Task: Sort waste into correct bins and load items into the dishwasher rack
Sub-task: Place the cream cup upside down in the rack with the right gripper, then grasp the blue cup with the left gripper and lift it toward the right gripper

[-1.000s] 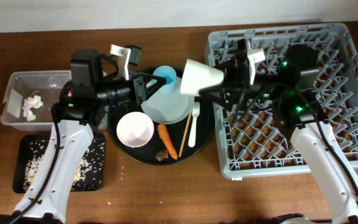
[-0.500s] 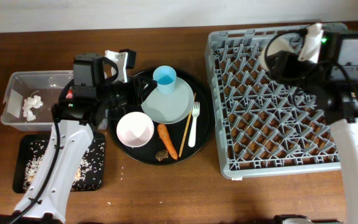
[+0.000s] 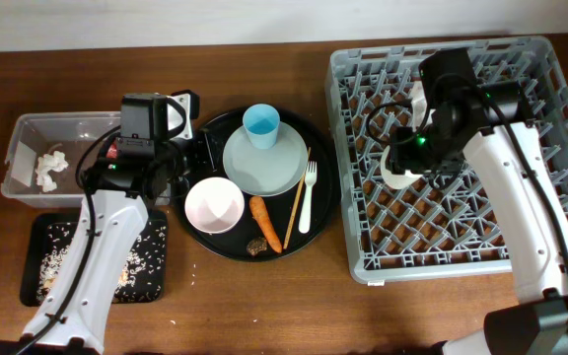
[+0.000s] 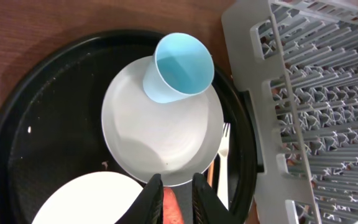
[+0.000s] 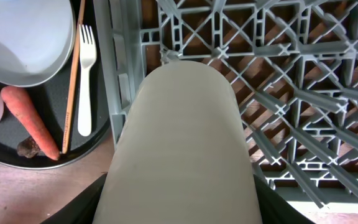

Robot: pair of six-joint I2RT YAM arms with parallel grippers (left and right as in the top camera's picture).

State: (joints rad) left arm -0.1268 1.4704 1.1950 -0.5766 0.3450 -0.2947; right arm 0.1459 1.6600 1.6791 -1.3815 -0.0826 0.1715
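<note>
Next, my right gripper lets go of the cream cup just inside the grey dishwasher rack's side [image 3: 377, 192] [image 5: 178, 117] facing the white fork.
My right gripper [image 3: 409, 158] [image 5: 182, 208] is shut on the cream cup [image 3: 399, 176] [image 5: 179, 143] and holds it over the left part of the grey dishwasher rack [image 3: 521, 247] [image 5: 303, 74]. My left gripper [image 3: 201, 153] [image 4: 174, 198] is nearly shut and empty, high above the round black tray. There the blue cup [image 3: 261, 124] [image 4: 179, 65] stands on the grey plate [image 3: 264, 166] [image 4: 160, 130]. The white-pink bowl [image 3: 214, 205], carrot [image 3: 265, 223], brown lump [image 3: 257, 246], white fork [image 3: 308, 197] and chopstick [image 3: 295, 212] lie beside it.
The clear tub [image 3: 28, 133] at the left holds the white tissue [image 3: 49, 166]; the red wrapper [image 3: 114, 150] peeks out beside my left arm. The shallow black tray [image 3: 42, 237] with rice scraps lies in front of it. The round black tray [image 3: 328, 212] touches the rack.
My right arm has carried the cream cup from the rack's far edge down to its left-middle part. My left gripper has drawn back slightly to the left.
</note>
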